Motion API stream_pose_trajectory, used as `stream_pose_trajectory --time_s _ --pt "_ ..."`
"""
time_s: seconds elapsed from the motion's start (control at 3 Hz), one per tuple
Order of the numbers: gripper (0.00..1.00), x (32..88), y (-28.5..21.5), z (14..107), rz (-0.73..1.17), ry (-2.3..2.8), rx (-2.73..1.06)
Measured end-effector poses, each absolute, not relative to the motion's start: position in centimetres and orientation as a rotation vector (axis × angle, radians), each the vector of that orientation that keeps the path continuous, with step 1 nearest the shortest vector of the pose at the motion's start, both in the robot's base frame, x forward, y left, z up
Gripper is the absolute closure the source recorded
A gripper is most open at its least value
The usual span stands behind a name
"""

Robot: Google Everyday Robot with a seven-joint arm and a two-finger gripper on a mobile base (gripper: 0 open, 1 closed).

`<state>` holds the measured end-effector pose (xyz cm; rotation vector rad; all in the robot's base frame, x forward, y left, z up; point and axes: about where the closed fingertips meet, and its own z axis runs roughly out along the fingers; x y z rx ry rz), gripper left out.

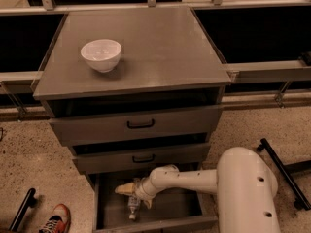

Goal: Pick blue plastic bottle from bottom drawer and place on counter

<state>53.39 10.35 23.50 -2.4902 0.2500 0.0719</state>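
Observation:
The blue plastic bottle with the white cap is in the open bottom drawer. My gripper needs to close on the body (134, 203) of the bottle, just behind its cap.
The blue plastic bottle (131, 209) lies in the open bottom drawer (167, 211), white cap toward the front. My gripper (133, 198) reaches into the drawer from the right and hangs just over the bottle's upper end. It is open, with one cream finger (123, 189) left of the bottle and the other on its right. Whether the fingers touch the bottle I cannot tell. The grey counter (160, 47) tops the cabinet above.
A white bowl (101, 55) stands on the counter's left side. The two upper drawers with black handles (141, 124) are slightly ajar above the gripper. A red shoe (56, 218) and a black bar (22, 210) lie on the floor at the left.

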Motion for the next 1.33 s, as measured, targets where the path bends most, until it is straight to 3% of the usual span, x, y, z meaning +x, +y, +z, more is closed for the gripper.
stream_pose_trajectory --time_s 1.33 --pt "0.0 53.8 12.7 17.6 0.061 0.222 -2.551"
